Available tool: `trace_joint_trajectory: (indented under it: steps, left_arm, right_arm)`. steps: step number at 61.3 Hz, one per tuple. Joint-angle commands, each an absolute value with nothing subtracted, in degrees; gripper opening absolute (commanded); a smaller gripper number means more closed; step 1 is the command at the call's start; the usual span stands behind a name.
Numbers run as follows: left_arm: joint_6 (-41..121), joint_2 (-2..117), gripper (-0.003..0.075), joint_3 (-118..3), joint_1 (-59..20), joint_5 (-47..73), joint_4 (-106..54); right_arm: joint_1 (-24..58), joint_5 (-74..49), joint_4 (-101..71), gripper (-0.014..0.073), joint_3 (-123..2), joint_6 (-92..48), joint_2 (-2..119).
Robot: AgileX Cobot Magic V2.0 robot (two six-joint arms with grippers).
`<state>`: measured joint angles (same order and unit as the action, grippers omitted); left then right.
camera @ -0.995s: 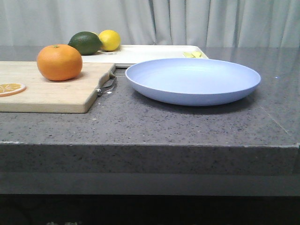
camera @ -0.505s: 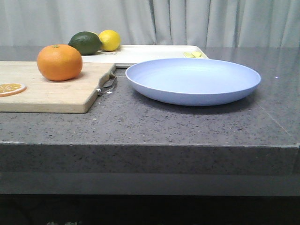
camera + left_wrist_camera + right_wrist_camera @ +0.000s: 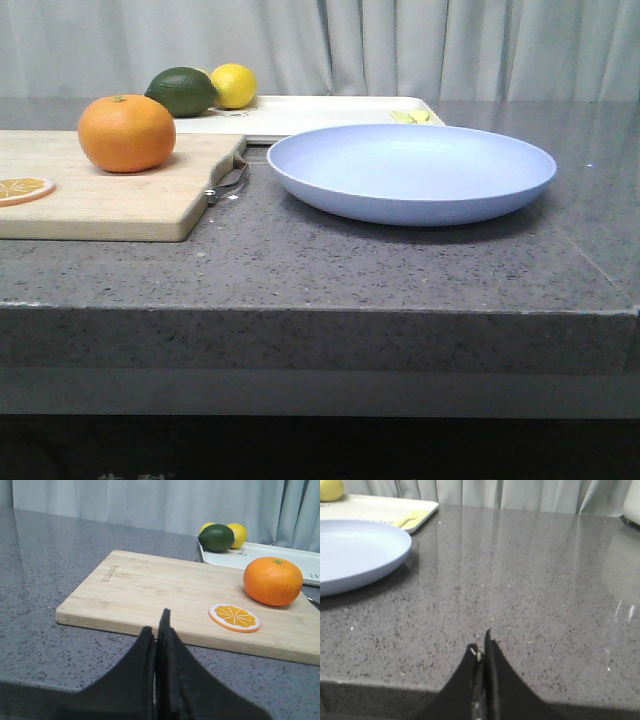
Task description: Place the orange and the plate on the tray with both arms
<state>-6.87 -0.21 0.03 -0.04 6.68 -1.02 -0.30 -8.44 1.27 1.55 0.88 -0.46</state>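
Observation:
The orange [image 3: 127,134] [image 3: 273,581] rests on the wooden cutting board, behind the flat orange slice. My left gripper should close on its sides next.
The orange [image 3: 127,132] [image 3: 273,581] rests on a wooden cutting board [image 3: 100,190] at the left. To its right on the grey counter sits the wide lavender-blue plate [image 3: 411,170] [image 3: 350,552]. Behind both lies the cream-white tray [image 3: 330,113] [image 3: 280,560] [image 3: 380,507]. My left gripper [image 3: 156,625] is shut with nothing in it, low at the counter's near edge, short of the board. Shut and empty too, my right gripper [image 3: 481,642] sits over bare counter to the right of the plate. Neither gripper shows in the front view.
A dark green avocado [image 3: 182,91] and a yellow lemon [image 3: 233,85] sit on the tray's left end. A flat orange slice [image 3: 22,188] [image 3: 235,617] lies on the board. The board's metal handle [image 3: 230,180] points toward the plate. A pale yellow piece [image 3: 412,116] lies on the tray's right end.

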Motion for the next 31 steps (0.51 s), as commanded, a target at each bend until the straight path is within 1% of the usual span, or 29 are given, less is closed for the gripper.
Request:
trace_joint_trajectory:
  steps: [1, 9, 16, 21, 25, 31]
  left_arm:
    - [-6.91, -1.35, -0.0017, 0.33, -0.12, -0.99, -1.58]
    - [-6.91, -1.35, -0.0017, 0.05, -0.12, -7.08, -1.58]
    - [-6.91, -1.15, -0.0017, -2.79, -0.12, -7.65, -1.58]
    - [-6.91, -0.16, -0.0017, -7.75, -0.12, -5.04, -0.8]
    - [-6.91, 2.06, -0.0017, -12.47, -0.12, -0.4, 0.78]
    - [-6.91, 8.83, -0.0017, -19.41, -0.12, 4.71, 4.8]
  right_arm:
    - [-0.49, -1.43, 1.33, -0.0061, 0.99, 0.58, -1.78]
    - [-0.48, -1.69, 1.33, -0.0061, -2.03, 0.58, -1.78]
    - [-0.48, -3.84, 1.33, -0.0061, -7.74, 0.58, -1.25]
    - [-0.54, -7.88, 1.33, -0.0061, -12.77, 0.58, 0.56]
    - [-0.54, -11.37, 1.33, -0.0061, -17.26, 0.58, 3.31]
    - [-0.54, -15.07, 1.29, -0.0061, -24.31, 0.72, 9.88]
